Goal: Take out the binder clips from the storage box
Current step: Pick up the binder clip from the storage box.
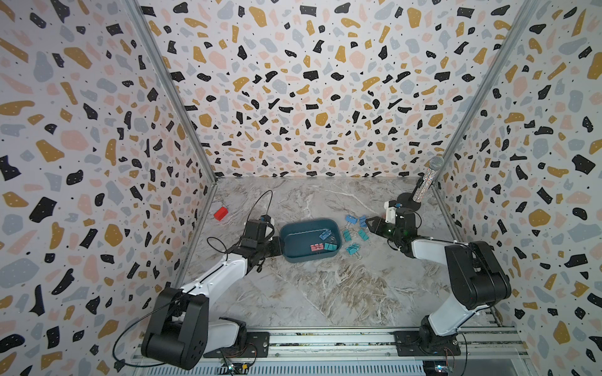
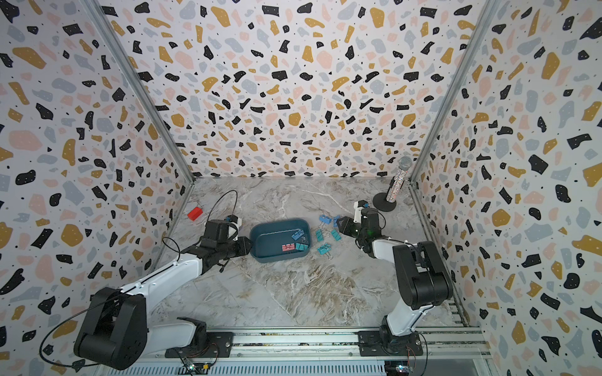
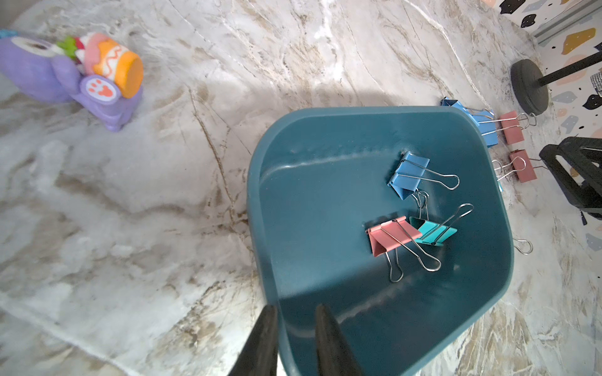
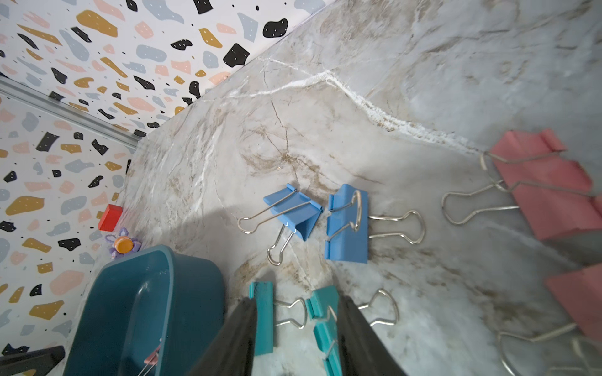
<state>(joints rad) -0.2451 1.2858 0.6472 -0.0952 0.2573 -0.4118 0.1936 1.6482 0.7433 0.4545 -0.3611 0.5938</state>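
Note:
The pink clip is inside the storage box. Next, my right gripper needs to close beside it on the wire handle of the teal binder clip (image 1: 330,246).
The dark teal storage box (image 1: 294,239) (image 2: 277,224) stands mid-table. Inside it lie three binder clips: a blue one (image 3: 408,175), a pink one (image 3: 389,236) and a teal one (image 3: 436,232). My left gripper (image 3: 296,320) (image 1: 277,245) is part open around the box's left wall, one finger inside and one outside. Several more clips lie on the table right of the box: blue ones (image 4: 347,224), teal ones (image 1: 352,249) and pink ones (image 4: 547,195). My right gripper (image 4: 296,312) (image 1: 368,223) hangs open just above two teal clips (image 4: 264,319) and holds nothing.
A red block (image 1: 221,213) sits by the left wall, with a purple-and-orange toy (image 3: 81,75) near it behind my left arm. A glittery microphone on a round black stand (image 1: 423,185) is at the back right corner, just behind my right wrist.

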